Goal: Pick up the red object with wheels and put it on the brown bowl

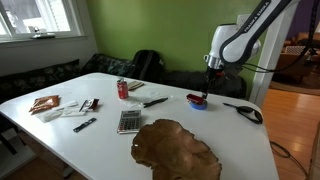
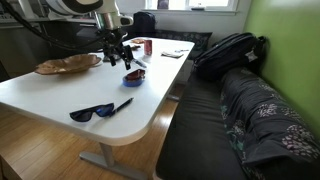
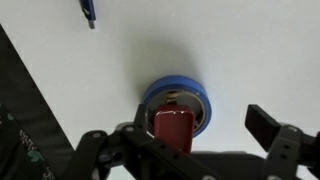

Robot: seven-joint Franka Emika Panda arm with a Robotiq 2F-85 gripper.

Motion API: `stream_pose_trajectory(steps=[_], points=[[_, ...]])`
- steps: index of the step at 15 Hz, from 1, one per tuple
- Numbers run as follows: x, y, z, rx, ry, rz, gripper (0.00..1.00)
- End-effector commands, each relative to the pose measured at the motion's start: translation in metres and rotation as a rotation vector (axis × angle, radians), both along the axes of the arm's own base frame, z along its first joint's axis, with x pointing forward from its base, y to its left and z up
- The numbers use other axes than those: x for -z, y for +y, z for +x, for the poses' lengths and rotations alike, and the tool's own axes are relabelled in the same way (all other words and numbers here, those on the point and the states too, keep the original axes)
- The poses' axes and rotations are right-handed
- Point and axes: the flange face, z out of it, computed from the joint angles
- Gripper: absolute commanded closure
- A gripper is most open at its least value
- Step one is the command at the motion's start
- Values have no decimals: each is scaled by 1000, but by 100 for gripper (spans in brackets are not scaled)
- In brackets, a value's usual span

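Observation:
Next, I need to close my gripper around the red body (image 1: 196, 99) (image 3: 174, 130) of the object with wheels that is in the blue ring, so that the object's metal end stays free.
The red object with wheels (image 3: 172, 130) is a small red piece that sits in a blue ring (image 3: 200, 95) on the white table. It shows as a red speck in the ring in an exterior view (image 1: 199, 98). My gripper (image 3: 190, 135) hangs right above the ring with its fingers spread on either side of the red piece; the right finger is well clear of it. The gripper also shows in both exterior views (image 1: 207, 88) (image 2: 121, 58). The brown bowl (image 1: 175, 148), wide and wavy-rimmed, lies towards the table's near edge, and shows in the other view too (image 2: 68, 64).
On the white table (image 1: 250, 140) are a red soda can (image 1: 123, 89), a calculator (image 1: 129, 121), a pen (image 1: 155, 101), sunglasses (image 1: 243, 110) and small packets (image 1: 45, 103). A dark sofa with a backpack (image 2: 228, 50) runs along the green wall.

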Motion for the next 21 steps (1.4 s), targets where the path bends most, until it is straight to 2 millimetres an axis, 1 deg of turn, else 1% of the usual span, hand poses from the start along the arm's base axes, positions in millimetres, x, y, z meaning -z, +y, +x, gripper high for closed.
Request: stream_pose_trajectory(steps=[1,2,4,6,8,10,13,16,19,21], points=[[-1,2,0,-3,1,0,0],[11,7,2,-42,-30,49,0],[25,16,14,-65,-93,110,0],[37,25,22,-57,-105,195,0],[49,28,28,-94,-125,221,0],[53,26,35,-125,-168,220,0],[51,20,44,-147,-246,196,0],[52,19,48,-151,-267,195,0],[66,7,48,-130,-238,174,0],[71,2,49,-122,-239,168,0]])
